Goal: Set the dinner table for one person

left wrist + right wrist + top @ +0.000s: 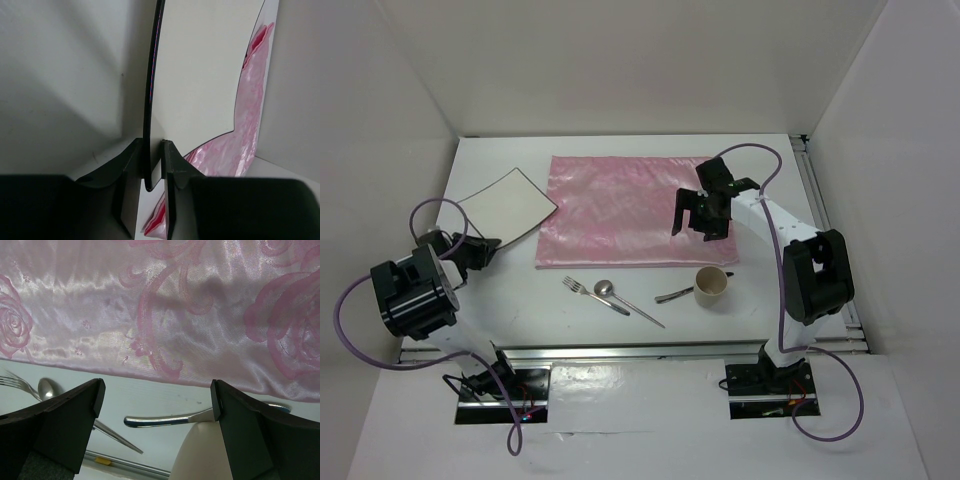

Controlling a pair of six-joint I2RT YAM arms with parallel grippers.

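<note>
I will use my left gripper to lay the white square plate flat on the middle of the pink cloth (634, 204).
On the white dinner table (520, 310) a pink cloth (630, 210) lies spread in the middle. A white square plate (505, 205) with a dark rim sits to its left. My left gripper (480, 250) is at the plate's near corner. In the left wrist view its jaws (153, 141) stand one on each side of the plate (200, 75), shut on its rim. My right gripper (697, 225) hangs open over the cloth's near right edge. Nothing is between its fingers (157, 390).
A fork (578, 288) and a spoon (605, 290) lie in front of the cloth. A cream cup (712, 286) stands to their right, with a metal utensil handle (672, 295) beside it. White walls enclose the table, and a metal rail (630, 350) runs along its near edge.
</note>
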